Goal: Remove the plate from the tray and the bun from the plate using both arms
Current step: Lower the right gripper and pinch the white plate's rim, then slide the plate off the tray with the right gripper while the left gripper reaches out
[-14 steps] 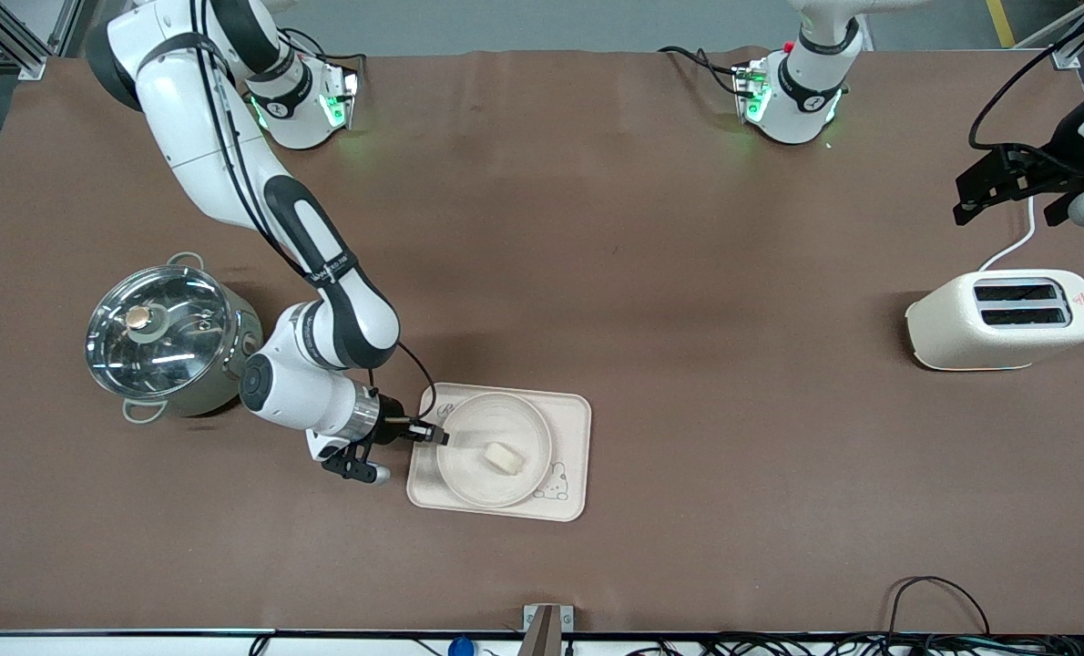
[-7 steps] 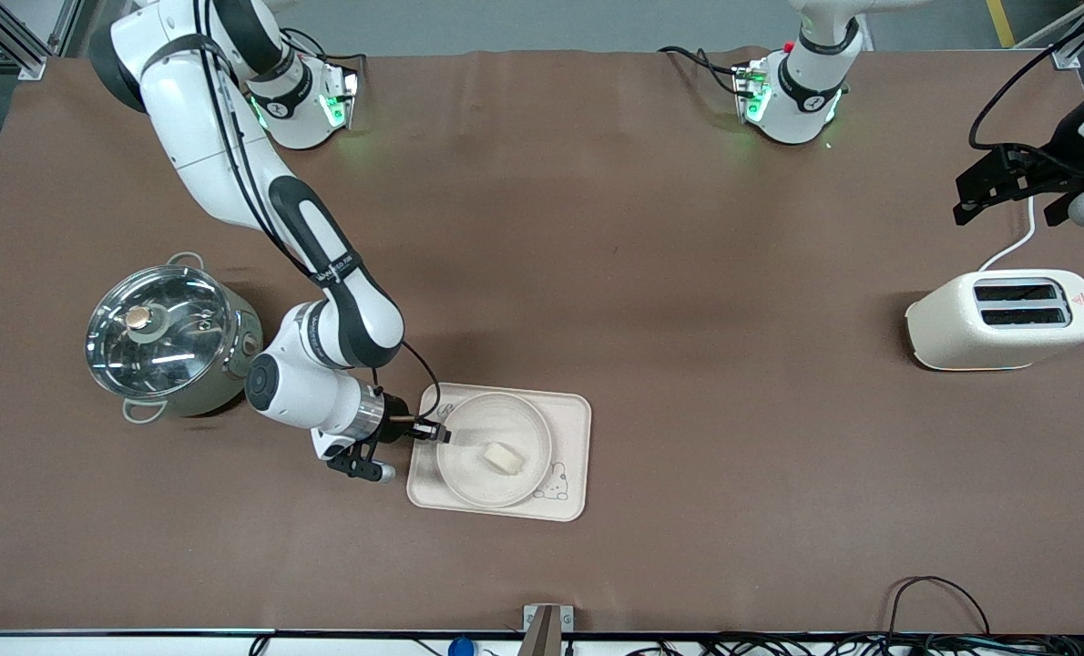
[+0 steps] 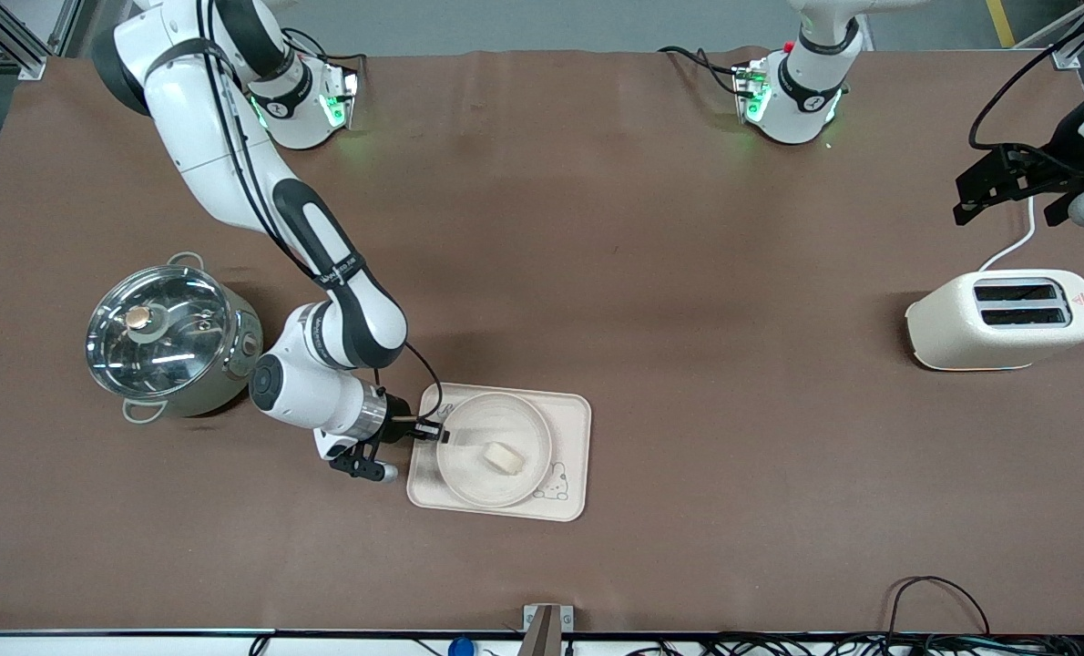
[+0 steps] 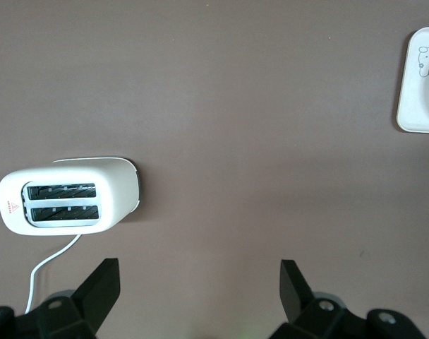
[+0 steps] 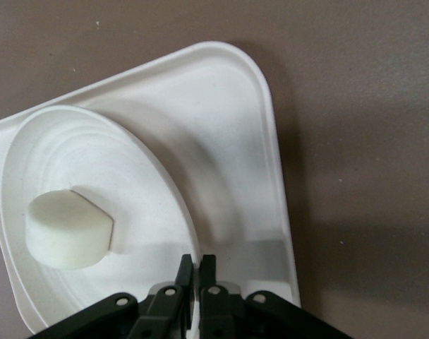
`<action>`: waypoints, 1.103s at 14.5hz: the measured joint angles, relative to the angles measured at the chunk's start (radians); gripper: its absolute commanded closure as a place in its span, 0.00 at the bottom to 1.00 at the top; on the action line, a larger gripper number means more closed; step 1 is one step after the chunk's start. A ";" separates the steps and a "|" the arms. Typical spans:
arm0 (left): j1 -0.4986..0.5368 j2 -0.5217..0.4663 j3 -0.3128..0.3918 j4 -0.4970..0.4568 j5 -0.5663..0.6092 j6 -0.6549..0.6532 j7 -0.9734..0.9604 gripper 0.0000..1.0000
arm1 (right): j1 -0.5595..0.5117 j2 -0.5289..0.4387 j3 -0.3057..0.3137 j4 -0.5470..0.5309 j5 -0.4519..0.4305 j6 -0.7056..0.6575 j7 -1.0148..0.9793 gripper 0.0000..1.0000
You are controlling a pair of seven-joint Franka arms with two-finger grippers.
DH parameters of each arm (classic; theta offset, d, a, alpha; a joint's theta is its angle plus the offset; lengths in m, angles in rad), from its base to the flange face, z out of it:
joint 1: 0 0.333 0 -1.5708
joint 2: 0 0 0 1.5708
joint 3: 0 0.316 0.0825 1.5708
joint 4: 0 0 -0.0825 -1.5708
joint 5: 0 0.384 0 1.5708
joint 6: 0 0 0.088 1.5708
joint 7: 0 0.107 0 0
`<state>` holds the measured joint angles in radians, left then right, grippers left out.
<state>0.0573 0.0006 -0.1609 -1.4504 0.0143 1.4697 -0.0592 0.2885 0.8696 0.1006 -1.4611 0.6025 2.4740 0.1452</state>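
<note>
My right gripper will set the plate down and let go of it on bare table [image 3: 506, 322] next to the tray's long edge that faces the arm bases. The plate still rests on the rectangular tray.
The round cream-white plate [image 3: 471, 476] rests on the rectangular tray [image 3: 569, 415], with the pale bun [image 3: 504, 457] lying in it. My right gripper [image 3: 434, 434] is at the plate's edge on the right arm's side, shut on the rim. In the right wrist view its fingers [image 5: 198, 265] pinch the rim of the plate [image 5: 80, 162], one inside and one outside, with the bun [image 5: 68, 228] close by. My left gripper [image 3: 1007, 211] waits open in the air near the toaster [image 3: 1002, 319], nothing between its fingers [image 4: 198, 272].
A steel pot with a glass lid [image 3: 168, 337] stands beside the right arm's wrist, toward the right arm's end. The white toaster [image 4: 66, 198] with its cord sits at the left arm's end. The tray [image 5: 228, 106] has a raised rim and a rabbit drawing [image 3: 556, 478].
My right gripper's fingers have closed onto the plate's rim, and the right arm has shifted slightly. Plate, bun and left arm stay where they were.
</note>
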 measured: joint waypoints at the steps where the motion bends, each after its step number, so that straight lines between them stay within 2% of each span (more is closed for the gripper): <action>1: 0.000 0.000 0.000 0.000 0.000 0.000 0.000 0.00 | 0.004 0.000 0.000 0.000 0.000 0.003 0.000 0.99; 9: 0.000 0.000 0.000 0.000 0.000 0.000 0.000 0.00 | 0.010 -0.007 -0.002 0.025 0.000 0.002 0.000 1.00; 13: 0.000 0.003 0.000 0.000 0.000 0.000 0.000 0.00 | 0.010 -0.079 -0.006 0.034 -0.003 -0.164 -0.002 1.00; 16: 0.000 0.003 0.000 0.000 0.000 0.000 0.000 0.00 | 0.010 -0.153 -0.014 0.007 -0.080 -0.311 0.001 1.00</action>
<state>0.0570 0.0035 -0.1608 -1.4507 0.0143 1.4696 -0.0592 0.2982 0.7170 0.0868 -1.4540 0.5227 2.1628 0.1464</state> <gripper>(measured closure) 0.000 0.960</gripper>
